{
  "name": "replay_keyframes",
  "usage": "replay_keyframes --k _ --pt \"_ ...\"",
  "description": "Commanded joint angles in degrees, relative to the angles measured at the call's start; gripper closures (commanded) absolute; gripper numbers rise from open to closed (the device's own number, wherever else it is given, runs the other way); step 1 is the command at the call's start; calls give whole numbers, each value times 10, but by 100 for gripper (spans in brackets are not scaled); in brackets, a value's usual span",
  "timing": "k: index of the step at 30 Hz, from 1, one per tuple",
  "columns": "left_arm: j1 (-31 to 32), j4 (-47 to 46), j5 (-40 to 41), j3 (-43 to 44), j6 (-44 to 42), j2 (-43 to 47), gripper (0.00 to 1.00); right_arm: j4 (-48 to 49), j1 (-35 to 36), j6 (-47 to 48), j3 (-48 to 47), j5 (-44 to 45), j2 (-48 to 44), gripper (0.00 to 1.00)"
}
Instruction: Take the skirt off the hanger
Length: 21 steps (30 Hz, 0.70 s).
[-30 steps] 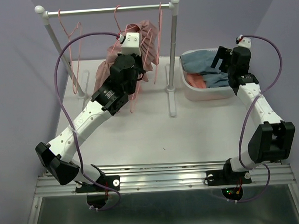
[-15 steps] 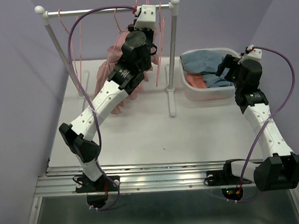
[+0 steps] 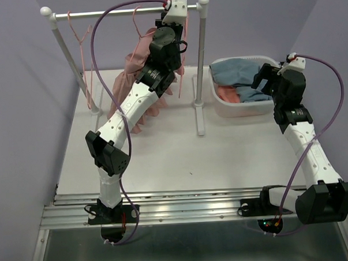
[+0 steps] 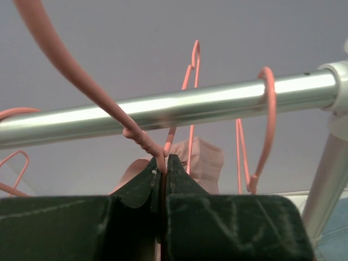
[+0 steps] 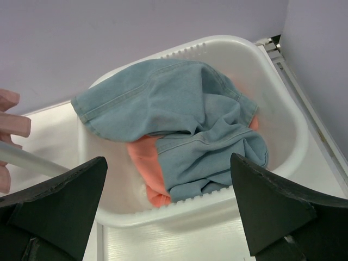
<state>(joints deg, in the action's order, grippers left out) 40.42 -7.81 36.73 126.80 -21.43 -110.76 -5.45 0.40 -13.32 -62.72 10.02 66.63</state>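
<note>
My left gripper is going to release the hanger on the silver rail (image 3: 165,9) (image 4: 163,111) between the neighbouring pink hangers, short of the rack's post.
A pink skirt (image 3: 138,68) hangs on a pink hanger (image 4: 81,87) from the silver rail (image 3: 117,11) of a small rack. My left gripper (image 3: 168,3) is raised to the rail. In the left wrist view it (image 4: 165,160) is shut on the thin neck of another, empty hanger, just under the rail (image 4: 190,106), with the skirt (image 4: 204,157) behind it. My right gripper (image 3: 263,77) is open and empty, held above the white basket (image 3: 242,110). In the right wrist view its fingers (image 5: 54,201) stand wide apart over the basket's near rim (image 5: 217,204).
The basket holds a blue denim garment (image 5: 179,119) and an orange one (image 5: 147,168). Empty pink hangers hang at the rail's left end (image 3: 80,39) and near the right post (image 4: 255,136). The rack's right post (image 3: 201,60) stands between skirt and basket.
My left arm has risen from in front of the skirt up to the rail, where it now grips the empty hanger. My right arm has pulled back a little to the right.
</note>
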Motion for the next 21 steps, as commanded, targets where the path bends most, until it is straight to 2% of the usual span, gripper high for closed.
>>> replay_keyframes --k 1,12,21 --pt "-16 -73 -17 15 -7 18 100 38 -3 1 12 -6 -7 0" --pt "-49 -55 -71 20 36 -4 100 41 -3 2 16 -11 -10 0" --pt "-51 -52 -81 -24 55 5 100 41 -3 2 18 -9 -13 0"
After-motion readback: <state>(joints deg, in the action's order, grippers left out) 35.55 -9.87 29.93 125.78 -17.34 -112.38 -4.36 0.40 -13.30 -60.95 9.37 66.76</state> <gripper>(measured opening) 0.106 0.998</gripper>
